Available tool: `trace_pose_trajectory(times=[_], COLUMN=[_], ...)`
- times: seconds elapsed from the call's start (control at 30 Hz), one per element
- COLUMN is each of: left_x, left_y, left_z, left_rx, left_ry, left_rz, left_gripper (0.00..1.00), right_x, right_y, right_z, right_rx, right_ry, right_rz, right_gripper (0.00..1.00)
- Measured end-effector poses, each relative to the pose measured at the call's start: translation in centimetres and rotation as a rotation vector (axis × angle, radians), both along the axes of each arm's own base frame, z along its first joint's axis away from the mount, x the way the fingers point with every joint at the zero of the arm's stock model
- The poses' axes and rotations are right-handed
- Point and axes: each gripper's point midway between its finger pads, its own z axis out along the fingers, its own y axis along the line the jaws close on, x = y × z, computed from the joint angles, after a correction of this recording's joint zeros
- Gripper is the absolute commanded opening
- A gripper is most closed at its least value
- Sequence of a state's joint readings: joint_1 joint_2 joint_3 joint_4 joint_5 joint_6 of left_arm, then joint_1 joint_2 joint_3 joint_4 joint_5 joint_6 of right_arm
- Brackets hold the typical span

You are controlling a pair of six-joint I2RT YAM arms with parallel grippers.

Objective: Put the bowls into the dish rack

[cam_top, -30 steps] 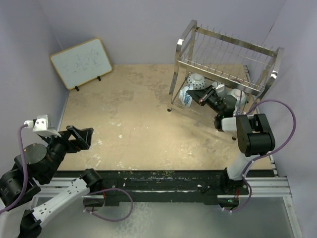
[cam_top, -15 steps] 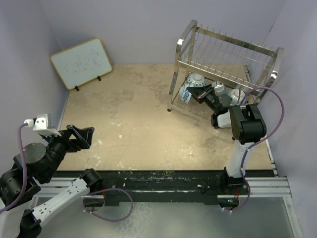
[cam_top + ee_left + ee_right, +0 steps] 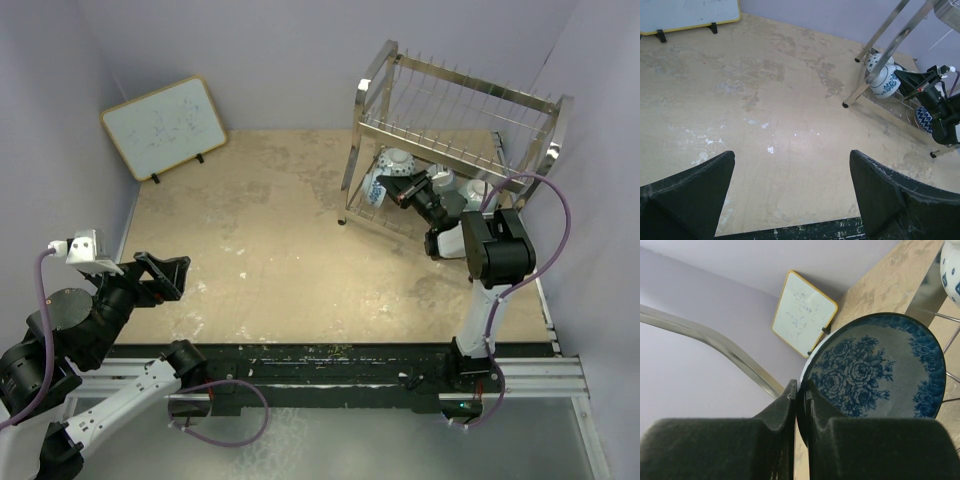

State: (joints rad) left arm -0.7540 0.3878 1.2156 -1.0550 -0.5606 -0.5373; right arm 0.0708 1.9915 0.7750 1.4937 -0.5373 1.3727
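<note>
The robot's right gripper will set the blue-and-white bowl down on the rack's lower level point(image 3: 384, 198) in front of the spotted bowl.
The silver wire dish rack point(image 3: 455, 105) stands at the back right. My right gripper point(image 3: 398, 190) reaches into its lower tier, shut on the rim of a blue-and-white bowl point(image 3: 377, 190). In the right wrist view the gripper point(image 3: 801, 390) pinches that rim, and the bowl's point(image 3: 875, 370) rose-patterned inside faces the camera. Other bowls sit on the lower tier: a pale one point(image 3: 398, 160) behind it and another point(image 3: 481, 190) farther right. In the left wrist view, the held bowl point(image 3: 884, 83) and a zigzag-patterned bowl point(image 3: 924, 119) show. My left gripper point(image 3: 160, 275) is open, far left, holding nothing.
A framed whiteboard point(image 3: 165, 125) leans against the back left wall. The rack's tubular legs point(image 3: 875, 62) and a rack tube point(image 3: 715, 342) stand close to the right gripper. The purple cable point(image 3: 560, 215) loops beside the right arm.
The right arm has pushed farther into the rack's lower tier with the blue-and-white bowl, mostly in the first half second. The left arm has not moved.
</note>
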Motion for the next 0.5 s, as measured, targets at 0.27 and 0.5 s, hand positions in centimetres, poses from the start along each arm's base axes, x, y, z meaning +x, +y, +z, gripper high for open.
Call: trace_pose_trajectory(times=[0.27, 0.5], left_x=[0.0, 0.0], left_y=[0.0, 0.0], left_z=[0.0, 0.0], left_rx=[0.003, 0.002], left_ry=[0.0, -0.001], left_rz=[-0.001, -0.001], left_gripper=[0.99, 0.99], right_x=[0.4, 0.1], right_y=[-0.8, -1.9], right_z=[-0.4, -0.7], right_rx=[-0.029, -0.046], right_ry=[0.021, 0.057], right_rz=[-0.04, -0.081], right_gripper=[0.17, 0.0])
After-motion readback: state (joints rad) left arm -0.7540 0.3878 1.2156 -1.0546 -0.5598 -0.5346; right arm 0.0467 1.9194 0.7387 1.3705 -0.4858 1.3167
